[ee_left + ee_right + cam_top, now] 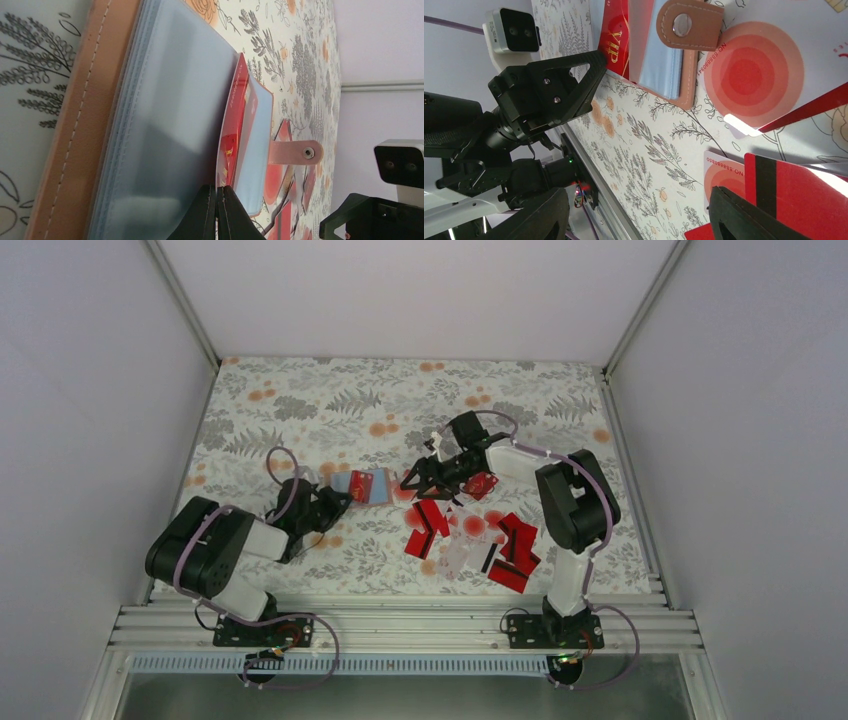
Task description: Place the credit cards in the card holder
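Note:
My left gripper is pinching the red card's raised edge near one end of the edge, so it should open and take that edge closer to its middle point(226, 122).
The card holder point(345, 483) lies open left of centre, with its tan cover point(75, 125), clear sleeves and snap strap point(689, 25) showing. One red card point(231, 140) stands in a sleeve. My left gripper point(216, 200) is shut, its tips pinching the edge of that card. The other credit cards lie loose to the right: red ones point(428, 525) with a black stripe point(794, 195) and white ones with a red blot point(754, 70). My right gripper point(641, 215) hangs open over the cloth between holder and pile, with nothing between its fingers.
A floral cloth point(300, 420) covers the table, with white walls on three sides. An aluminium rail point(400, 625) runs along the near edge by the arm bases. More cards point(515, 545) lie close to the right arm's base.

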`<move>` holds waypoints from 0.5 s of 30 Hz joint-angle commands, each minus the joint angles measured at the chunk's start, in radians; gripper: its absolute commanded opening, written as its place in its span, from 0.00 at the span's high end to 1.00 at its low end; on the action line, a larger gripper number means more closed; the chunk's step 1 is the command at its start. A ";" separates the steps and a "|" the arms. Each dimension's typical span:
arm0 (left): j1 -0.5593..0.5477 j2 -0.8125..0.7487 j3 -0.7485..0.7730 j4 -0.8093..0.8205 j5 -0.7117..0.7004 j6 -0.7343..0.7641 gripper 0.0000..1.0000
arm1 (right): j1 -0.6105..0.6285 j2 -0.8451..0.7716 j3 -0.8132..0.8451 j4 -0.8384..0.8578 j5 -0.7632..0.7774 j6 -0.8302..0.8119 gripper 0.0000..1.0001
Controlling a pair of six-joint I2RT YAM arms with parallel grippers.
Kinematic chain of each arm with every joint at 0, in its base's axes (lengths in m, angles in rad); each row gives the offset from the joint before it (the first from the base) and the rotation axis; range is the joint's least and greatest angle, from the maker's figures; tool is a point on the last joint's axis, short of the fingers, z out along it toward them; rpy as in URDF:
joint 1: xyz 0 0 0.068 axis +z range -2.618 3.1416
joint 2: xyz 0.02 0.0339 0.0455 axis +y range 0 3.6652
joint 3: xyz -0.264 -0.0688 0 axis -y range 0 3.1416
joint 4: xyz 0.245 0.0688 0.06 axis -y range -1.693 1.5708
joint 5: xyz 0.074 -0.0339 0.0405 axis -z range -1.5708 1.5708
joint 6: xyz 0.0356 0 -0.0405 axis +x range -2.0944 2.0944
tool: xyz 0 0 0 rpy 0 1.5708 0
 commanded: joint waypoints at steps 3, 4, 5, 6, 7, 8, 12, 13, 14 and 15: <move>-0.045 0.018 0.004 0.003 -0.082 -0.054 0.98 | 0.010 -0.047 -0.022 0.008 0.002 -0.005 0.29; -0.051 0.017 0.005 -0.002 -0.088 -0.061 0.98 | 0.010 -0.047 -0.023 0.009 0.003 -0.005 0.29; -0.057 0.018 0.006 -0.006 -0.094 -0.068 0.97 | 0.010 -0.048 -0.024 0.010 0.004 -0.005 0.29; -0.062 0.019 0.009 -0.013 -0.099 -0.071 0.97 | 0.009 -0.046 -0.025 0.010 0.003 -0.005 0.29; -0.067 0.019 0.010 -0.017 -0.106 -0.077 0.97 | 0.009 -0.046 -0.026 0.010 0.003 -0.005 0.29; -0.075 0.019 0.009 -0.019 -0.111 -0.080 0.97 | 0.010 -0.045 -0.026 0.011 0.003 -0.004 0.29; -0.094 0.024 0.018 -0.042 -0.136 -0.104 0.95 | 0.011 -0.042 -0.028 0.012 0.003 -0.005 0.29; -0.099 0.024 0.021 -0.048 -0.144 -0.110 0.94 | 0.011 -0.041 -0.028 0.012 0.002 -0.005 0.29; -0.105 0.027 0.025 -0.055 -0.152 -0.114 0.93 | 0.011 -0.041 -0.029 0.013 0.002 -0.006 0.29; -0.110 0.029 0.032 -0.062 -0.156 -0.118 0.92 | 0.011 -0.039 -0.031 0.012 0.002 -0.008 0.29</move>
